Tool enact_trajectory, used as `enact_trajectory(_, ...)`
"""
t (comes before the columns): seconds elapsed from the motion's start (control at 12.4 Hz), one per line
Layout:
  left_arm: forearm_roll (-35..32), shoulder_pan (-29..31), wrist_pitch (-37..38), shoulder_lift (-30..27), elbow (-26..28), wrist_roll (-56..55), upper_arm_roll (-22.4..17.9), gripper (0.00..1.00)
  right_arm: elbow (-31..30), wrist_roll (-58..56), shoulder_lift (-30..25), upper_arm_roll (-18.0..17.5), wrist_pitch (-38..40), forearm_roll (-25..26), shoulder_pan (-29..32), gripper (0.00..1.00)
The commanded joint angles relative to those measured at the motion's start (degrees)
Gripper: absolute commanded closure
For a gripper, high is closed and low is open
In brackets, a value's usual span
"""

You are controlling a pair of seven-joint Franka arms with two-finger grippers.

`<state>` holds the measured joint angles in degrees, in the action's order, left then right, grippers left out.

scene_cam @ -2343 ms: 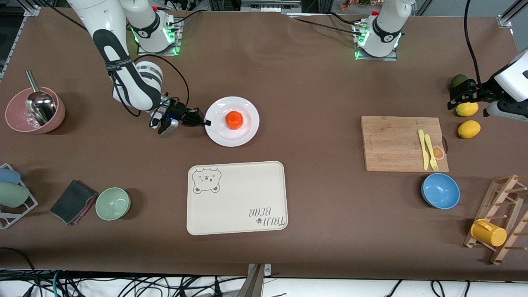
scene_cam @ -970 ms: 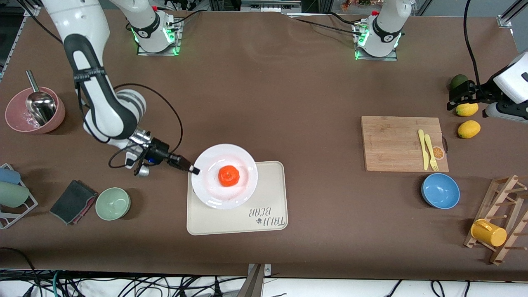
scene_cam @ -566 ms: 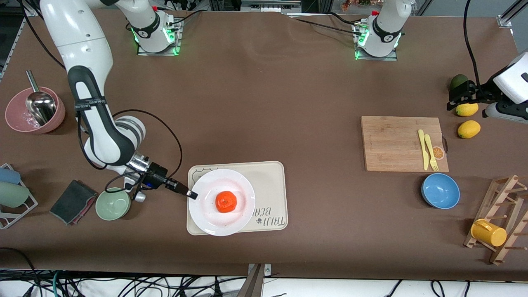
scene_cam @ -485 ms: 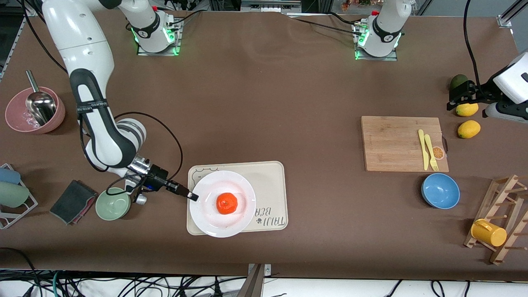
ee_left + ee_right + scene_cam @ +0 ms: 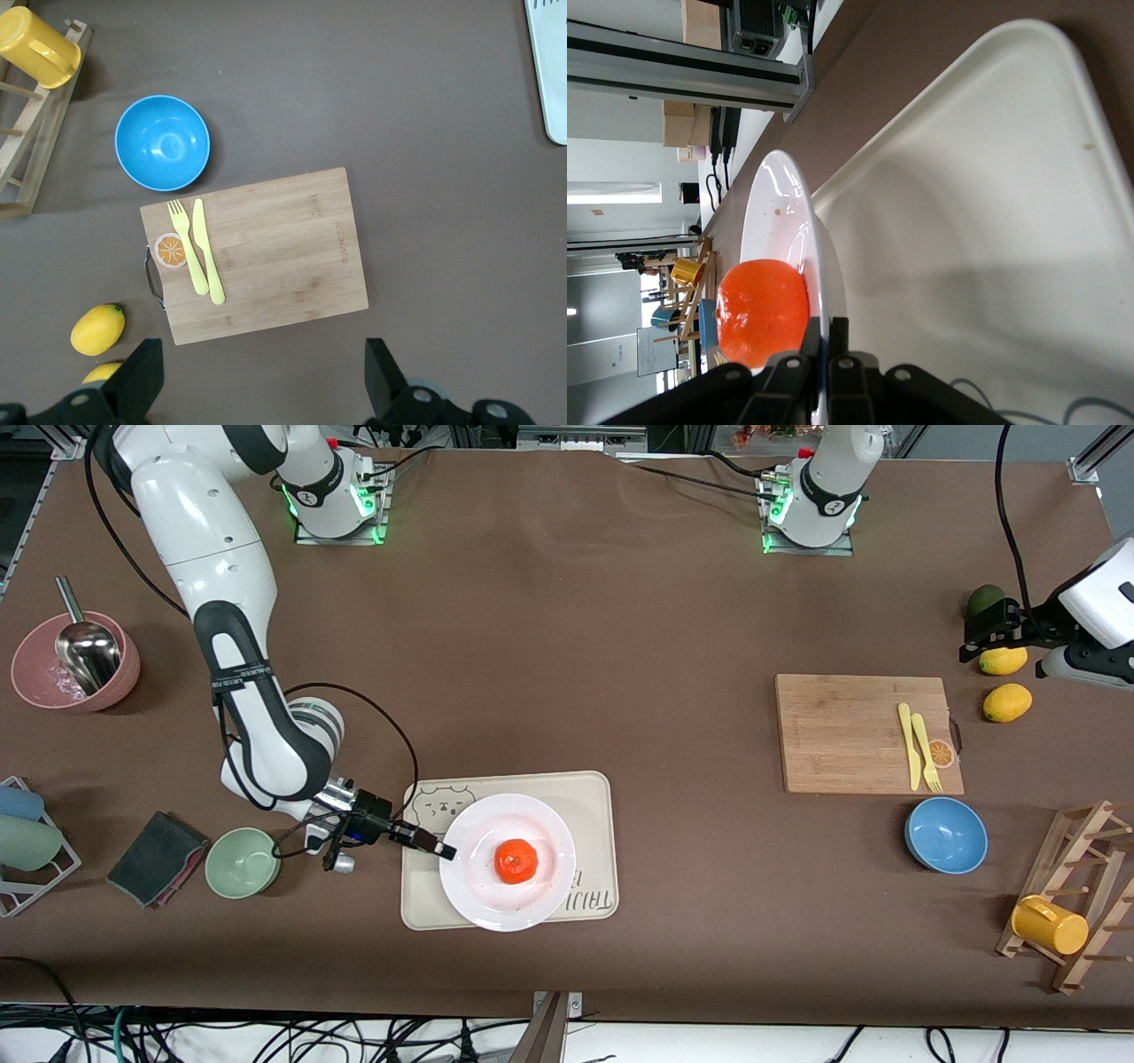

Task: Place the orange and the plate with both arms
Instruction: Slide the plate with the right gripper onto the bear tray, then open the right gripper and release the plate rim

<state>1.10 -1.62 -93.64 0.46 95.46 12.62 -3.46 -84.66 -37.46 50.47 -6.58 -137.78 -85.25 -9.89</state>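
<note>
Next, I let go of the white plate with my right gripper on the cream bear tray's middle (image 5: 505, 834), close to the tray's edge nearest my base.
The white plate (image 5: 496, 899) carries the orange (image 5: 517, 861) at its middle and is over the cream bear tray (image 5: 592, 802), covering much of the tray's middle and nearer edge. My right gripper (image 5: 445, 853) is shut on the plate's rim at the side toward the right arm's end. In the right wrist view the fingers (image 5: 837, 341) pinch the rim of the plate (image 5: 788, 204), with the orange (image 5: 762, 312) beside them and the tray (image 5: 992, 221) under it. My left gripper (image 5: 976, 638) is open and empty by the lemons, and waits.
A green bowl (image 5: 243, 862) and a dark cloth (image 5: 158, 858) lie close to the right wrist. A cutting board (image 5: 850, 735) with yellow fork and knife, a blue bowl (image 5: 946, 834), two lemons (image 5: 1007, 702) and a cup rack (image 5: 1076, 903) are at the left arm's end.
My right gripper carried the plate with the orange nearer to the front camera onto the tray area, then shifted it toward the left arm's end. The left arm has not moved.
</note>
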Motion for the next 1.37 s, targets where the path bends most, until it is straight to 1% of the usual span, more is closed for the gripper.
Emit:
enact_trajectory(0.0, -0.4, 0.0, 0.9, 0.6, -1.5, -0.4, 0.2, 0.00, -2.9, -0.9, -1.2, 0.1, 0.8, 1.1, 0.6, 1.00)
enact_trajectory(0.24, -0.4, 0.0, 0.9, 0.6, -1.5, -0.5, 0.2, 0.00, -4.9, -3.5, -1.3, 0.1, 0.8, 0.7, 0.7, 1.00)
enact_trajectory(0.57, -0.4, 0.1, 0.9, 0.6, -1.5, -0.4, 0.1, 0.00, -11.3, -4.0, -5.7, 0.1, 0.8, 0.8, 1.4, 1.00)
enact_trajectory(0.65, -0.4, 0.1, 1.0, 0.6, -1.5, -0.5, 0.1, 0.00, -12.3, -5.7, -6.1, 0.1, 0.9, 0.8, 1.6, 0.87)
enact_trajectory(0.73, -0.4, 0.1, 0.9, 0.6, -1.5, -0.5, 0.1, 0.00, -12.5, -6.5, -6.3, 0.1, 0.9, 0.7, 1.8, 0.64)
enact_trajectory(0.81, -0.4, 0.1, 1.0, 0.6, -1.7, -0.4, 0.1, 0.00, -12.5, -6.5, -6.4, 0.1, 0.8, 0.8, 2.3, 0.36)
enact_trajectory(0.89, -0.4, 0.1, 0.9, 0.6, -1.7, -0.4, 0.1, 0.00, -12.5, -6.3, -7.0, 0.1, 0.8, 1.3, 2.5, 0.00)
enact_trajectory(0.97, -0.4, 0.1, 0.9, 0.6, -1.7, -0.4, 0.1, 0.00, -12.5, -6.3, -7.8, 0.2, 0.8, 2.1, 2.8, 0.00)
enact_trajectory(1.05, -0.4, 0.1, 0.9, 0.6, -1.7, -0.4, 0.1, 0.00, -12.5, -6.0, -8.6, 0.2, 0.8, 4.6, 3.4, 0.00)
enact_trajectory(1.21, -0.4, 0.1, 0.9, 0.6, -1.7, -0.4, 0.1, 0.00, -12.3, -4.0, -11.7, 0.2, 1.0, 13.1, 5.5, 0.00)
enact_trajectory(1.29, -0.4, 0.2, 0.9, 0.8, -1.7, -0.4, 0.1, 0.00, -12.4, -0.9, -14.0, 0.2, 2.5, 19.4, 6.6, 0.00)
